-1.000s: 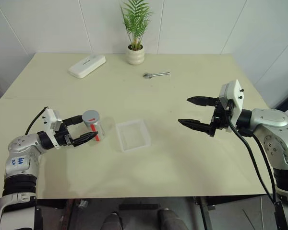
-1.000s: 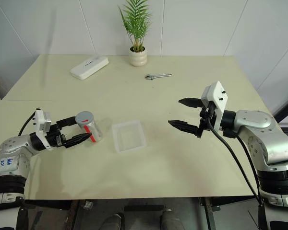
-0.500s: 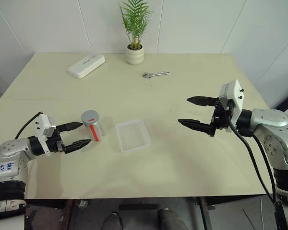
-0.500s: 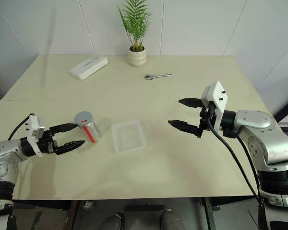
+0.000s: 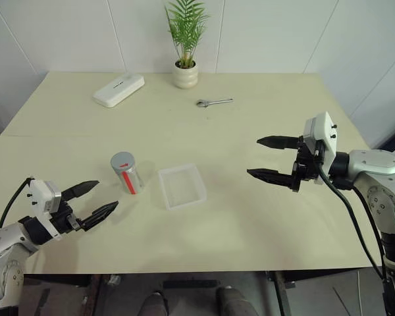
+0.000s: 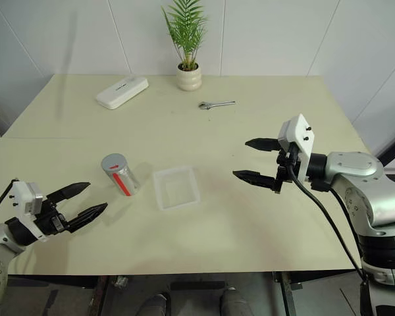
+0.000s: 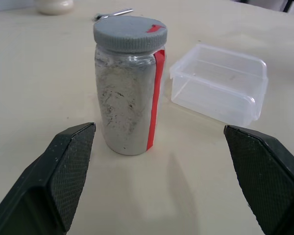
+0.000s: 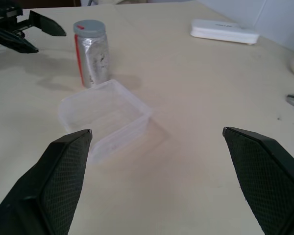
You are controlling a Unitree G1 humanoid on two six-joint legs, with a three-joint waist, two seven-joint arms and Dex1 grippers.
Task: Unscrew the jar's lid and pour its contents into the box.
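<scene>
The robot's left gripper needs to next go to the silvery jar and close around the middle of its body (image 5: 128,178) (image 7: 129,95), below the grey lid of the jar.
The silvery jar (image 5: 127,175) with a red stripe stands upright on the table, left of centre. Its grey lid (image 5: 122,160) is on top, and the contents are hidden inside. Just right of it lies the clear plastic box (image 5: 166,192), with nothing visible in it. My left gripper (image 5: 106,195) is open near the table's front left edge, pointing at the jar from a short way off and touching nothing. In the left wrist view the jar (image 7: 127,103) stands ahead of the spread fingers. My right gripper (image 5: 253,157) hovers open and empty, well right of the box.
At the back of the table are a white oblong device (image 5: 119,89), a white plant pot (image 5: 185,74) with a green plant, and a small metal wrench (image 5: 214,102). A wall runs along the table's far edge.
My left gripper has drawn back from either side of the jar toward the table's front left edge, staying open. The jar stayed upright. The right gripper kept its place.
</scene>
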